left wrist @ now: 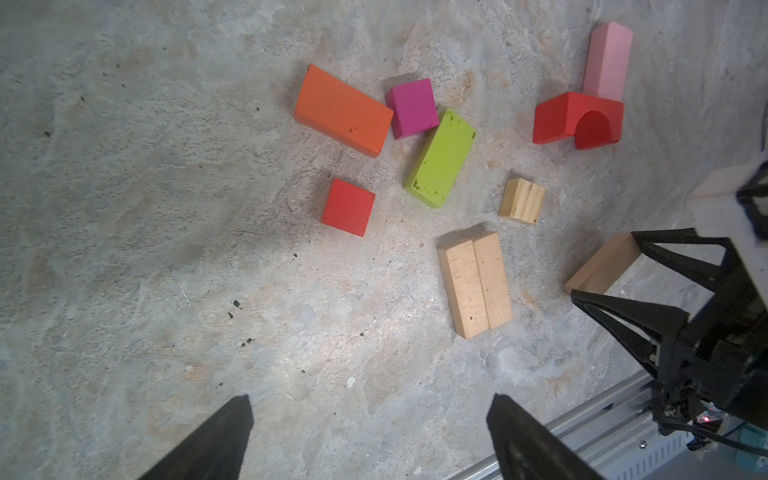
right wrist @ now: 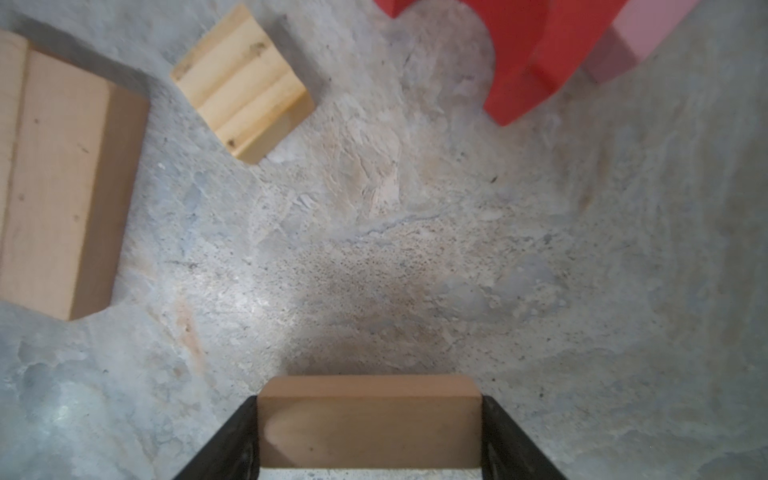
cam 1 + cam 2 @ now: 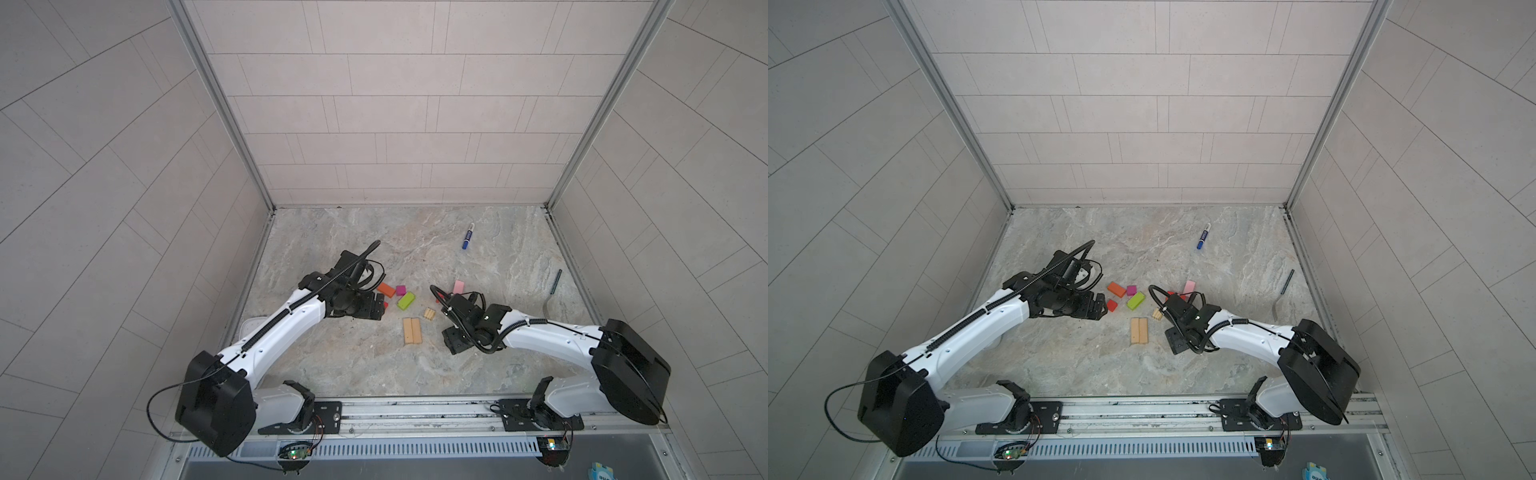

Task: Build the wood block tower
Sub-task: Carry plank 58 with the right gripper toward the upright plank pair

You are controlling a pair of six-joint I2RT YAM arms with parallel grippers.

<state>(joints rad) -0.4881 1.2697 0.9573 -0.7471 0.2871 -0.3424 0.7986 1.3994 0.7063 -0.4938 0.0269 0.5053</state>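
I have the tan plank by its ends in my right gripper, so next I put it down and grip its long sides (image 2: pixel 369 385) before I lay it beside the paired planks.
Loose blocks lie mid-table in both top views: an orange brick (image 3: pixel 386 289), a magenta cube (image 3: pixel 400 290), a lime-green brick (image 3: pixel 406 300), a red cube (image 3: pixel 1111 305), a small tan cube (image 3: pixel 430 313) and two tan planks (image 3: pixel 412 331) side by side. A red arch (image 1: pixel 577 118) touches a pink brick (image 3: pixel 458 286). My left gripper (image 1: pixel 371 405) hangs open just left of the red cube, nothing between its fingers. My right gripper (image 2: pixel 369 432) is shut on a third tan plank (image 2: pixel 369 419), held just above the table right of the paired planks.
A blue marker pen (image 3: pixel 468 236) lies at the back right. A dark slim tool (image 3: pixel 556 281) rests near the right wall. Tiled walls enclose three sides, and a metal rail (image 3: pixel 415 411) runs along the front edge.
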